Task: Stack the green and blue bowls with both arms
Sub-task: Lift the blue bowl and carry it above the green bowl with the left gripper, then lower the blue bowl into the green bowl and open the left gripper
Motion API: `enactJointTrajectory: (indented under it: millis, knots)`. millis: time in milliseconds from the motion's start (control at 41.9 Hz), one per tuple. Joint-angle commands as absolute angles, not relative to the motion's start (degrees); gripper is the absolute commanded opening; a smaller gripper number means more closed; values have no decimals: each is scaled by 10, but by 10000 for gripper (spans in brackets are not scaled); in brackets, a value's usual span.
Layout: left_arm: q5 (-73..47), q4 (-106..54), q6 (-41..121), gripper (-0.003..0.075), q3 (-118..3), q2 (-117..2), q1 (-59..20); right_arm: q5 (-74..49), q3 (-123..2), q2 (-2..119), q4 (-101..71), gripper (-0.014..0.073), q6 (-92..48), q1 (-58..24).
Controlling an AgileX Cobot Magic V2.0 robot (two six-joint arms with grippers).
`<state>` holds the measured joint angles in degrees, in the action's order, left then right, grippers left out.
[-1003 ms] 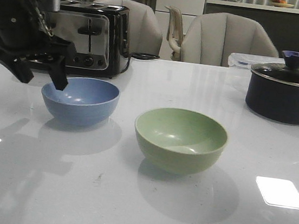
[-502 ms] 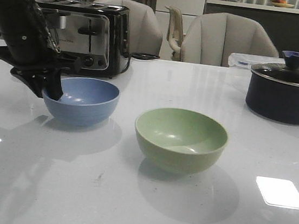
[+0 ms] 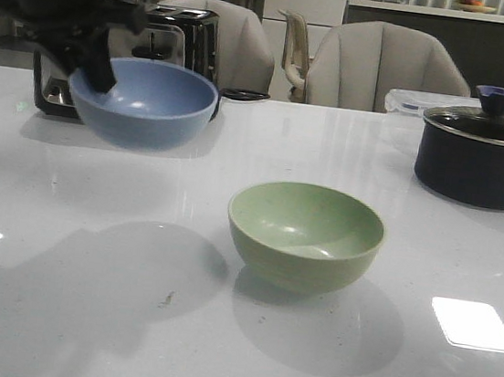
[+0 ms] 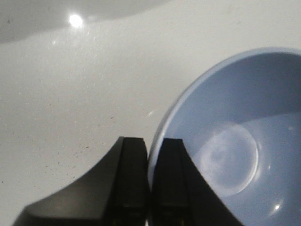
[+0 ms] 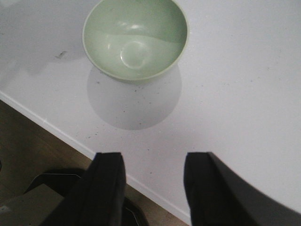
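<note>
Next, my left gripper lets go of the blue bowl inside the pale green bowl (image 3: pixel 308 205) at the middle of the table. The blue bowl is still in the air above the table.
My left gripper (image 3: pixel 101 69) is shut on the far-left rim of the dusty blue bowl (image 3: pixel 145 102) and holds it in the air above the table's left side. In the left wrist view the fingers (image 4: pixel 134 179) pinch the rim of the blue bowl (image 4: pixel 235 141), one outside, one inside. The pale green bowl (image 3: pixel 304 234) stands on the table at the middle. It also shows in the right wrist view (image 5: pixel 135 37), ahead of my open, empty right gripper (image 5: pixel 153 165), which hangs over the table's front edge. The right arm is out of the front view.
A dark lidded pot (image 3: pixel 483 152) stands at the back right. A black toaster (image 3: pixel 173 41) stands at the back left, partly behind the lifted bowl. Chairs (image 3: pixel 377 66) stand beyond the white table (image 3: pixel 214 349). The table's front edge (image 5: pixel 61 134) shows near the right gripper.
My left gripper closed on the blue bowl's rim and lifted it off the table, up and slightly back. The green bowl has not moved.
</note>
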<state>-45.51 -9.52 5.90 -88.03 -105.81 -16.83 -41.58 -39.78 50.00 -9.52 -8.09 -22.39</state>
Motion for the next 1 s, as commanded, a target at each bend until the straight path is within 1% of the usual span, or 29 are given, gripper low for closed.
enactJointTrajectory:
  millis: [0,191,358,549,693,788,860,908,932,979]
  knots:
    - [-437,-107,61,101,-900,-997,-200,-386,-413,495,-96,421,-87,-224]
    - [-431,-107,61,101,-901,-995,-280,-386,-413,495,-96,421,-87,-224]
    - [-406,-109,61,101,-903,-1023,-333,-386,-413,495,-96,421,-87,-224]
    - [-393,-130,61,101,-920,-1068,-361,-386,-413,495,-96,421,-87,-224]
    - [-382,-135,61,102,-935,-1100,-365,-386,-413,495,-96,421,-87,-224]
    - [-384,-138,61,118,-939,-1113,-365,-386,-413,495,-96,421,-87,-224]
    - [-385,-142,61,182,-939,-1120,-365,-386,-413,495,-96,421,-87,-224]
    - [-389,-143,61,267,-939,-1122,-365,-386,-413,495,-96,421,-87,-224]
    - [-390,-146,61,291,-939,-1122,-365,-386,-413,495,-96,421,-87,-224]
    - [-392,-147,61,388,-939,-1122,-365,-386,-413,495,-96,421,-87,-224]
